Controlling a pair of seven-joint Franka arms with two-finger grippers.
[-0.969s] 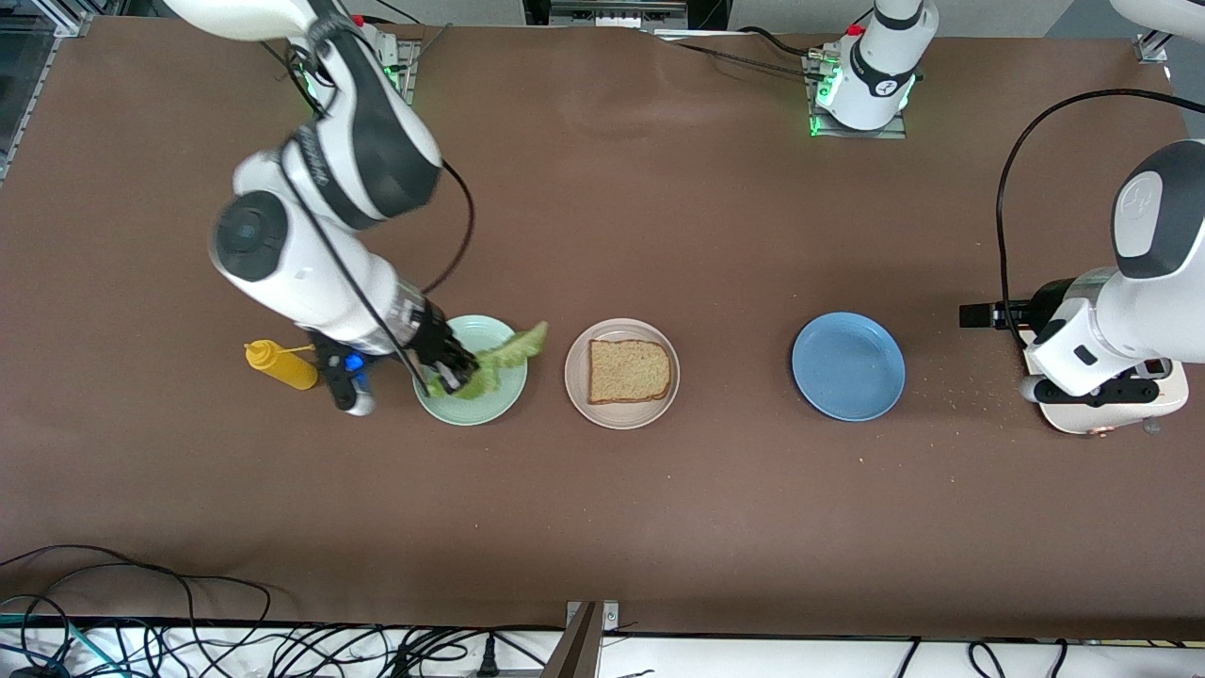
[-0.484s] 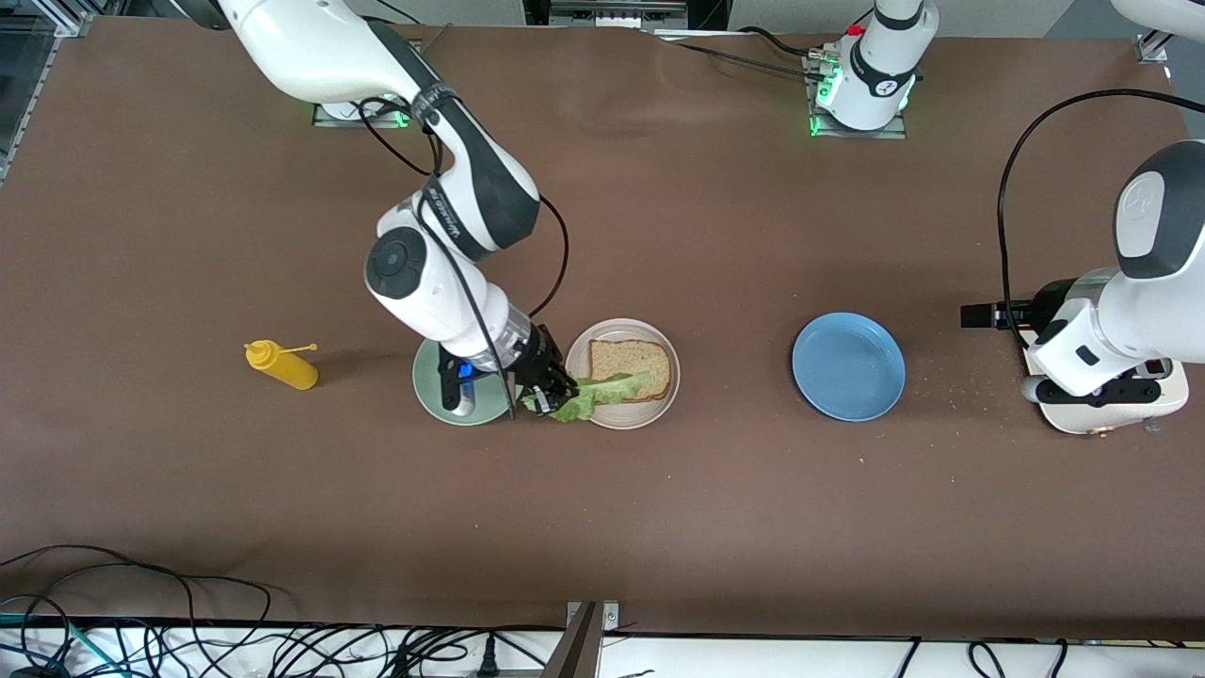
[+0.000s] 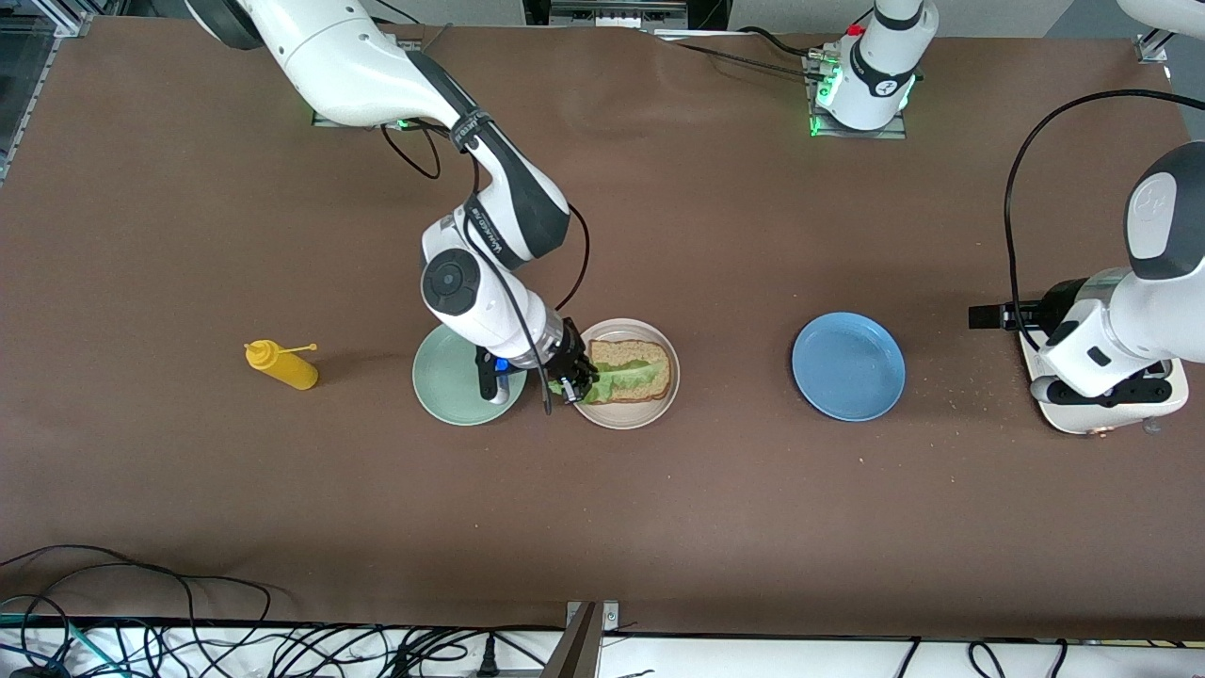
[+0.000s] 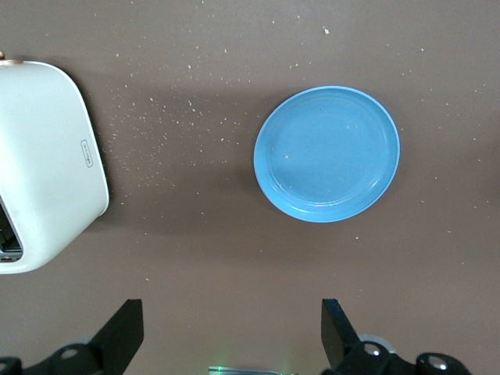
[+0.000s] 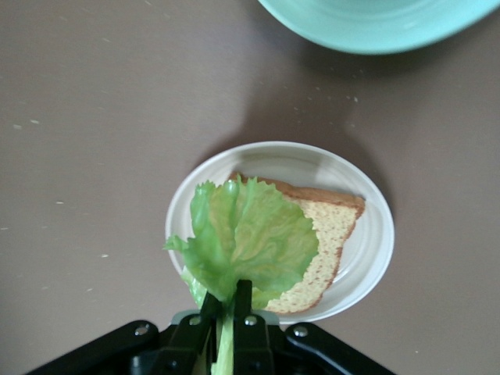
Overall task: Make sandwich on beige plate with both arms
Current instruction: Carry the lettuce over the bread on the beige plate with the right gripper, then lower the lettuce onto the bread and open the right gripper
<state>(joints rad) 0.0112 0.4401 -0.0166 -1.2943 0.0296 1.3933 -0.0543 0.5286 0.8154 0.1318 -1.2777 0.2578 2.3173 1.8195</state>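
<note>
Next, my right gripper lets go of the green lettuce leaf on the middle of the tan bread slice (image 3: pixel 628 371) (image 5: pixel 283 241). The leaf is held over the plate's edge.
A beige plate (image 3: pixel 596 411) holds one slice of tan bread (image 3: pixel 651 354). My right gripper (image 3: pixel 570 384) is shut on the stem of a ruffled green lettuce leaf (image 3: pixel 614 379) and holds it over the plate's edge, the leaf lying across the bread. In the right wrist view the gripper (image 5: pixel 228 303) pinches the leaf (image 5: pixel 246 238) above the bread (image 5: pixel 328 234) and plate (image 5: pixel 371 250). My left gripper (image 4: pixel 232 332) is open and empty, up over the table by the white toaster (image 3: pixel 1111 414), where the left arm waits. A second bread slice is not in view.
An empty mint-green plate (image 3: pixel 447 377) lies beside the beige plate toward the right arm's end. A yellow squeeze bottle (image 3: pixel 282 365) lies farther that way. An empty blue plate (image 3: pixel 847 365) sits toward the left arm's end, also in the left wrist view (image 4: pixel 326 153). Crumbs lie around the toaster (image 4: pixel 47 164).
My right gripper has carried the lettuce from the mint-green plate to over the beige plate, and the leaf now lies across the bread. The left arm has barely moved.
</note>
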